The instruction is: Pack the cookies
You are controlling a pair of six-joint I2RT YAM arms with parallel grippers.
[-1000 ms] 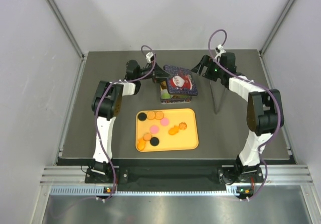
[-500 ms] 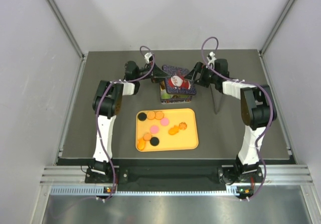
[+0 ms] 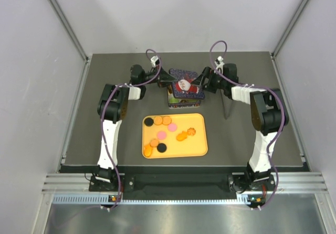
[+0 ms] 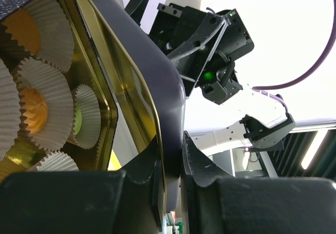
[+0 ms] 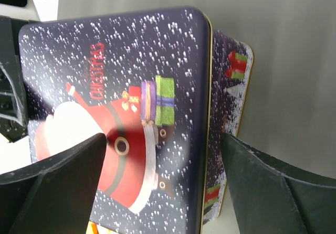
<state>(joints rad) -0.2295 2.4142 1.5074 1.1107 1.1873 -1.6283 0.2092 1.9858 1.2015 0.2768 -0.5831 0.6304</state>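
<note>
My left gripper is going to release the lid of the Christmas tin on top of the open tin [image 3: 168,96] close behind the orange tray, in line with the pink cookies.
Several round cookies [image 3: 161,135], orange, pink and black, lie on an orange tray [image 3: 197,142]. Behind it stands a dark blue Christmas tin [image 3: 184,103]. Its Santa lid [image 3: 186,84] is lifted and tilted over it. My left gripper [image 3: 166,78] is shut on the lid's left rim [image 4: 170,139]. In the left wrist view, white paper cups in the tin hold orange [image 4: 32,110] and green cookies. My right gripper [image 3: 202,82] is open, its fingers [image 5: 58,181] spread over the lid [image 5: 131,103] and the tin's right side [image 5: 231,113].
A thin grey stick-like thing [image 3: 227,105] stands right of the tin. The dark table mat ends at metal rails on the left, the right and the near edge. White walls enclose the table.
My right gripper has moved left, from the tin's right side to the lid's right edge. My left gripper still holds the lid. The tray and its cookies have not moved.
</note>
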